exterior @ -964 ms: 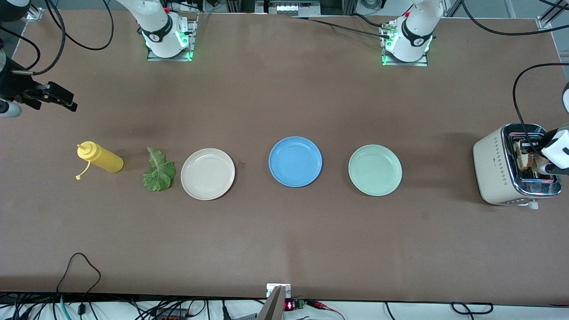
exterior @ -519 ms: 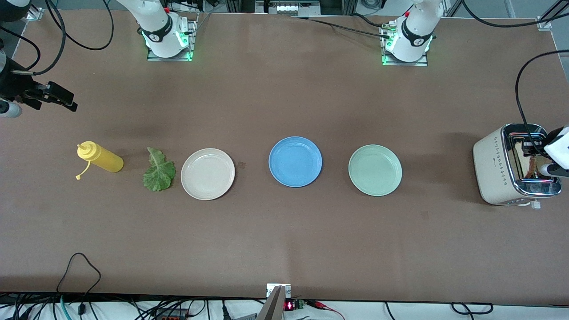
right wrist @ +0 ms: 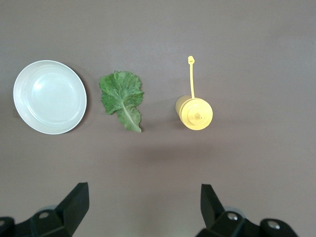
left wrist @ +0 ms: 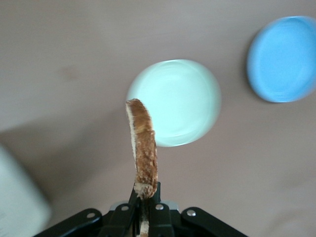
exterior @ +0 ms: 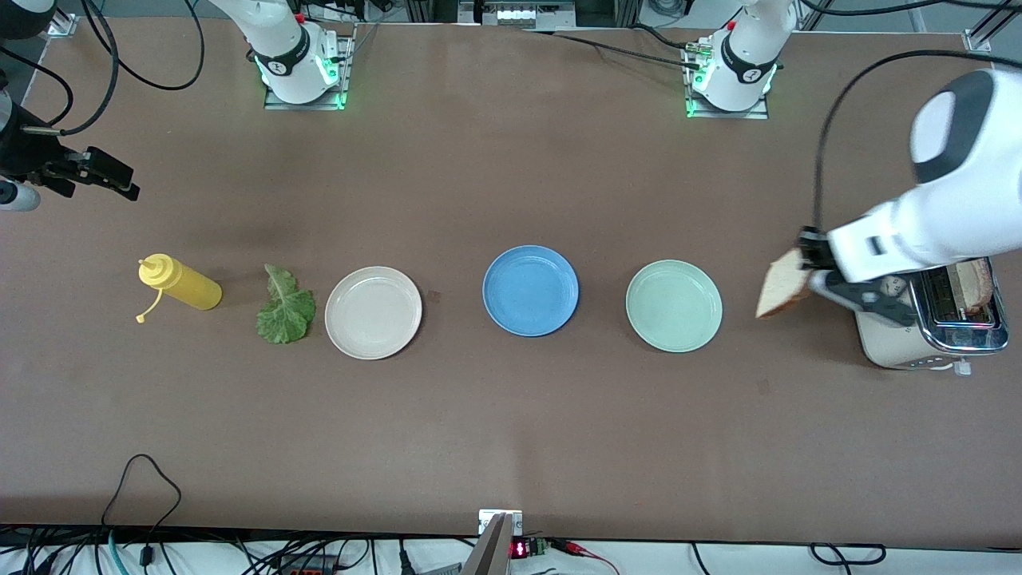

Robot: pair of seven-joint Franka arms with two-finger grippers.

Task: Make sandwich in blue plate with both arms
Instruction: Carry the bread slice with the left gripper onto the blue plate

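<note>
The slice of bread, now between the toaster and mint-green plate, will be released by my left gripper flat on the middle of the bare blue plate (exterior: 532,293) (left wrist: 285,59).
My left gripper (exterior: 808,270) is shut on a slice of brown-crusted bread (exterior: 781,294), held on edge in the air between the toaster (exterior: 926,319) and the mint-green plate (exterior: 674,306). In the left wrist view the bread (left wrist: 142,148) stands up from the gripper (left wrist: 146,197). A second slice (exterior: 970,286) sits in the toaster. The blue plate (exterior: 530,290) lies bare mid-table and shows in the left wrist view (left wrist: 284,59). The lettuce leaf (exterior: 283,307) lies beside the cream plate (exterior: 373,312). My right gripper (right wrist: 143,200) is open, waiting above the table near the lettuce (right wrist: 122,98).
A yellow squeeze bottle (exterior: 177,283) lies toward the right arm's end of the table, beside the lettuce. It also shows in the right wrist view (right wrist: 195,111) with the cream plate (right wrist: 49,97). The mint-green plate shows in the left wrist view (left wrist: 174,101).
My left gripper has lifted a bread slice out of the toaster and carried it toward the mint-green plate. The right arm has not moved.
</note>
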